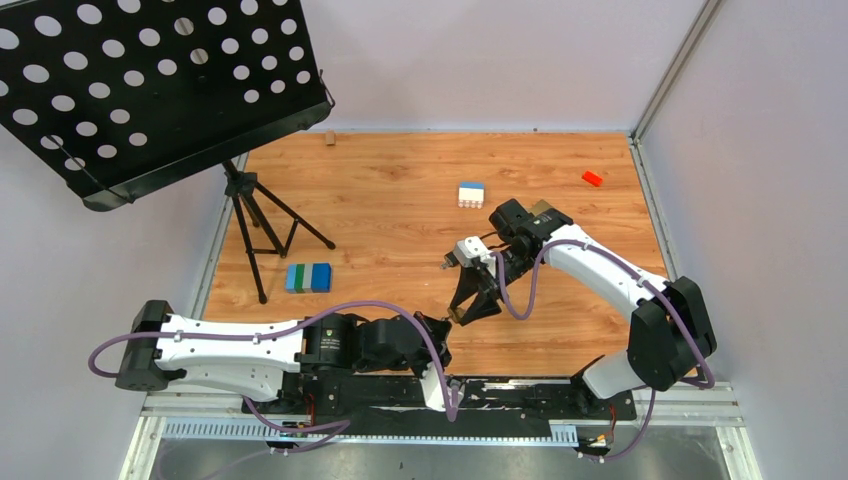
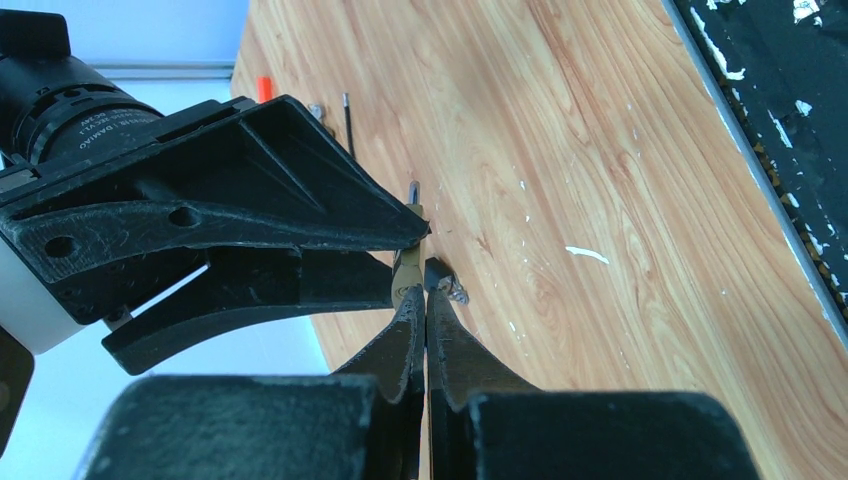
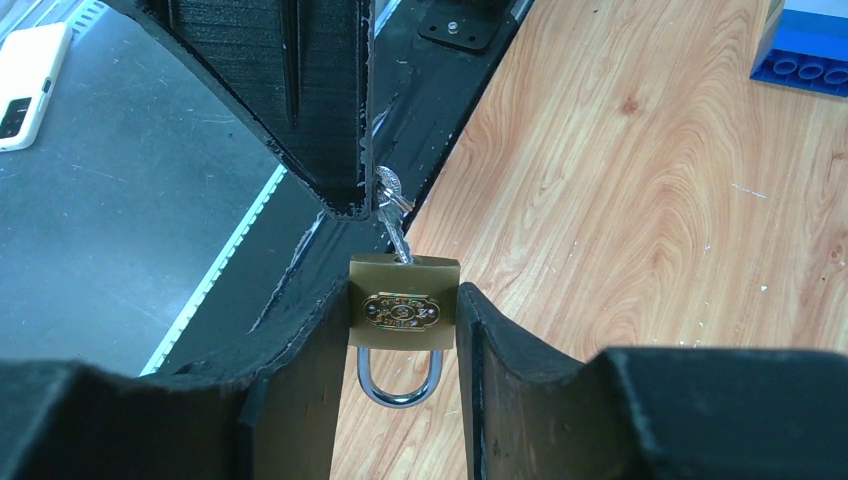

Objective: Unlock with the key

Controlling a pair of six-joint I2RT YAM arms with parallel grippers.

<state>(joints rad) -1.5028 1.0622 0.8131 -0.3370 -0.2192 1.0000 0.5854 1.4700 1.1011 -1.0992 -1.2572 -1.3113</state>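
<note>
I need to set the brass padlock down on the bare wood (image 1: 490, 311) below my right gripper's fingers, close to the front edge of the table.
A small brass padlock (image 3: 403, 312) with a steel shackle hangs shackle-down between my right gripper's (image 3: 403, 300) two fingers, which are shut on its sides. A tiny grey metal key (image 3: 396, 228) is stuck in the padlock's keyhole end. My left gripper (image 2: 426, 275) is shut on the key's head, and a bit of the key (image 2: 457, 293) shows beside its tips. In the right wrist view the left fingers (image 3: 330, 120) come down from above. In the top view the two grippers meet near the table's front edge, right (image 1: 470, 305) and left (image 1: 438, 326).
A black music stand (image 1: 160, 80) on a tripod stands at the back left. Blue and green blocks (image 1: 308, 277), a white and blue block (image 1: 471, 194) and a red block (image 1: 592, 178) lie on the wooden table (image 1: 400, 190). A white phone (image 3: 30, 85) lies off the table.
</note>
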